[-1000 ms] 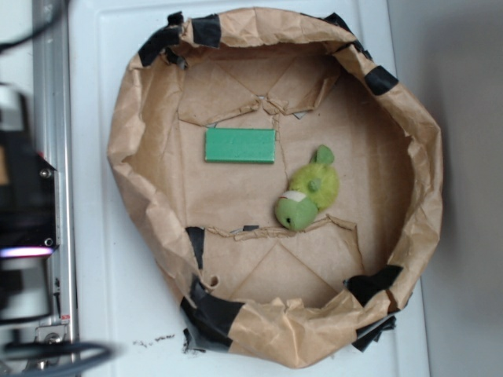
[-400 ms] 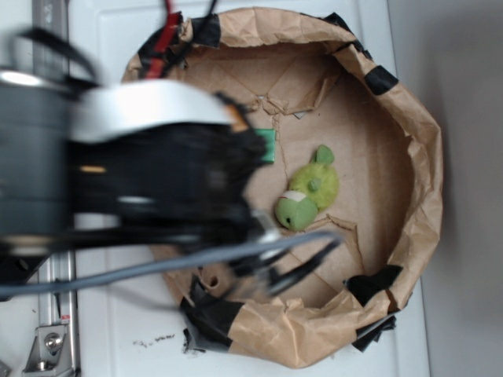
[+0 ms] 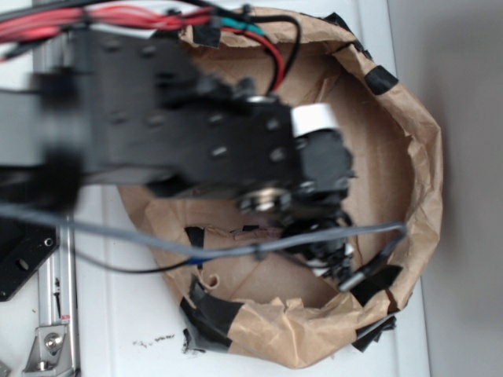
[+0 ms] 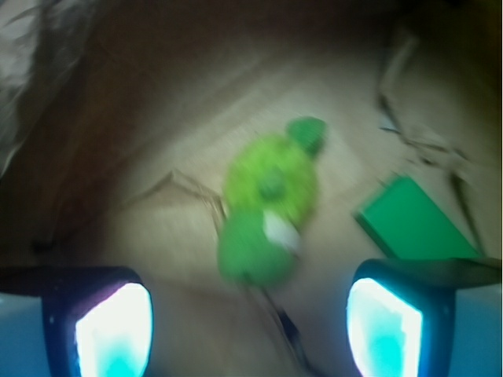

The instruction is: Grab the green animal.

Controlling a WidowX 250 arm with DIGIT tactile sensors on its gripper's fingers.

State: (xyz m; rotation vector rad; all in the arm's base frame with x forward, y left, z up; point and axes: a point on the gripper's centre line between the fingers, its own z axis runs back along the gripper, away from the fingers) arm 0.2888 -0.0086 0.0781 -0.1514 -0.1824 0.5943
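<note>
My gripper needs to reach past the green animal's head, which lies just beyond its open fingers, and close around the yellow-green body point(image 4: 277, 173) near the tail.
The green animal point(image 4: 267, 208) lies on the brown paper floor in the wrist view, blurred by motion: a yellow-green body, a darker green head with a white band nearest me, a small leafy tail at the far end. My gripper point(image 4: 247, 330) is open, its two glowing fingertips point(image 4: 114, 330) standing wide apart at the bottom corners, with the toy just beyond the gap between them and nothing held. In the exterior view my black arm point(image 3: 236, 149) covers the middle of the paper bowl point(image 3: 416, 157) and hides the toy.
A flat green rectangular block point(image 4: 413, 220) lies to the right of the toy in the wrist view. The crumpled paper walls, patched with black tape point(image 3: 381, 78), ring the floor. Red and grey cables point(image 3: 259, 247) trail across the bowl.
My arm has swung in from the left edge and now reaches over the bowl's middle, covering the toy and the green block that were in plain sight a second ago.
</note>
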